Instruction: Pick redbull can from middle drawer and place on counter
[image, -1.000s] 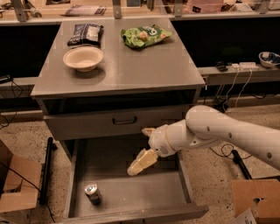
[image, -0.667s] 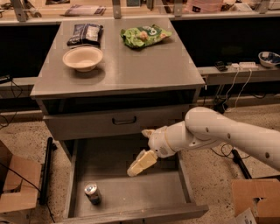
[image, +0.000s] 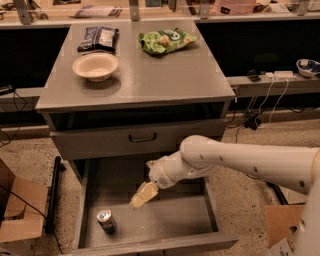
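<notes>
The upper body (image: 106, 221) of the redbull can, just under its silver top, is the next spot my gripper will go to and close on.
The redbull can (image: 106, 221) stands upright on the floor of the open middle drawer (image: 175, 220), near its front left corner. Its silver top with the pull tab faces up. My gripper (image: 144, 195) hangs over the drawer floor, pointing down and to the left. It is to the right of the can and a little behind it, apart from it and holding nothing. The white arm (image: 240, 162) reaches in from the right. The counter (image: 160, 75) is the grey top of the cabinet above.
On the counter sit a cream bowl (image: 95, 66), a dark snack bag (image: 99, 38) and a green chip bag (image: 165, 41). A shut drawer front with a dark handle (image: 142, 137) is above the open drawer. Cardboard boxes (image: 20, 212) stand on the floor at left.
My gripper has moved left and slightly down inside the drawer, closer to the can. The can has not moved.
</notes>
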